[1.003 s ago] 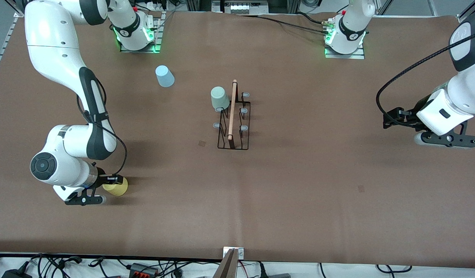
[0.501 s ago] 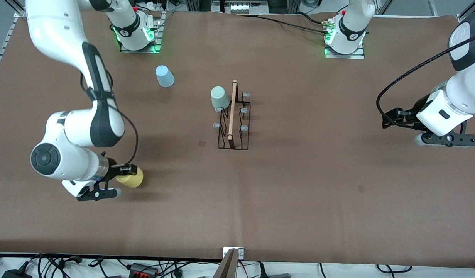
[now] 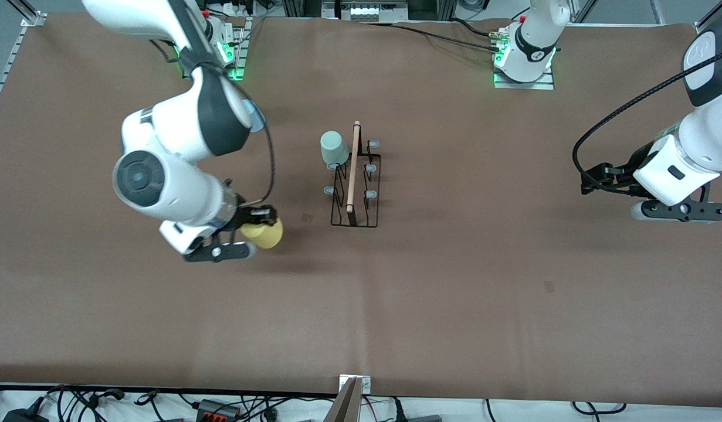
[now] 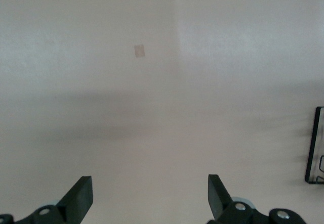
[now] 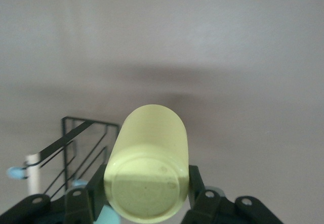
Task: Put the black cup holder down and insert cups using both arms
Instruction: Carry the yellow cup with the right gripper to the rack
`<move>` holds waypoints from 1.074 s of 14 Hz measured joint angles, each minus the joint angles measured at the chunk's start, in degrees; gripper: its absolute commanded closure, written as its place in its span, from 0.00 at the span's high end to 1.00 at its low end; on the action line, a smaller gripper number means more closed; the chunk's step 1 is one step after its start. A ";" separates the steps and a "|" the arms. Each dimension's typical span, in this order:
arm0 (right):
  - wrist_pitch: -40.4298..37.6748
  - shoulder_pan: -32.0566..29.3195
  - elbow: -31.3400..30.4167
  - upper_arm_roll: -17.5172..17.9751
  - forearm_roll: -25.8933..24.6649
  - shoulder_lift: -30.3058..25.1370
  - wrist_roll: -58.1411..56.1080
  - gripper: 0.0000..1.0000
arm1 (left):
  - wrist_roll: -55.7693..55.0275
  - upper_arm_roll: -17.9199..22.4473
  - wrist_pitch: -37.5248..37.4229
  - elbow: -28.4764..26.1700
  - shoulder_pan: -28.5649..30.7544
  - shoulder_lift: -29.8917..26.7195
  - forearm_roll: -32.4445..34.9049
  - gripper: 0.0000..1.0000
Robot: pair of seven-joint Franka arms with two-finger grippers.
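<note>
The yellow cup is to go on the empty holder peg (image 3: 331, 194) (image 5: 81, 182) beside the pale green cup. My right gripper will let go of it there.
The black cup holder (image 3: 355, 181) stands mid-table with its wooden rod handle (image 3: 353, 167) on top. A pale green cup (image 3: 334, 147) sits upside down on one of its pegs, at the end farther from the front camera. My right gripper (image 3: 256, 225) is shut on the yellow cup (image 3: 265, 234), held upside down above the table beside the holder, toward the right arm's end. In the right wrist view the yellow cup (image 5: 147, 168) fills the jaws, with the holder (image 5: 76, 148) beside it. The light blue cup (image 3: 257, 116) is mostly hidden by the right arm. My left gripper (image 3: 587, 181) is open and empty.
The left arm waits over the table at its own end. The left wrist view shows its gripper (image 4: 148, 196) over bare brown table, with a corner of the holder (image 4: 314, 148) at the edge. Cables lie along the table's front edge (image 3: 220, 404).
My right arm has lifted the yellow cup and carried it from the front of its end of the table toward the cup holder. The arm now covers most of the blue cup. The left arm has barely moved.
</note>
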 measured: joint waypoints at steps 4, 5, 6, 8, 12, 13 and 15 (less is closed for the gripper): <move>-0.97 5.96 -1.81 0.00 0.05 0.49 6.18 0.23 | -0.05 -0.26 -1.38 0.16 -0.42 -0.55 0.00 1.00; -0.96 6.89 -2.08 0.00 0.05 0.55 7.36 0.23 | -0.18 -0.25 -1.42 0.13 -0.90 -0.84 0.00 1.00; -0.96 7.45 -2.22 -0.01 0.05 0.57 7.94 0.23 | -0.38 -0.10 -1.39 0.11 -1.48 -1.06 0.00 1.00; -0.96 8.04 -2.37 -0.01 0.13 0.63 8.04 0.23 | -0.72 0.45 -0.73 -0.20 -2.48 -1.28 0.00 1.00; -0.75 10.19 -2.49 -0.01 0.50 1.87 9.49 0.23 | -2.90 0.79 3.88 -5.10 -2.90 -3.60 0.00 1.00; -0.57 10.58 -2.51 -0.01 0.50 2.33 9.65 0.23 | -3.04 0.81 4.29 -5.95 -2.90 -4.25 0.00 1.00; -0.49 10.75 -2.52 -0.02 0.50 2.98 9.70 0.23 | -3.04 0.82 4.38 -6.27 -2.95 -4.98 0.00 1.00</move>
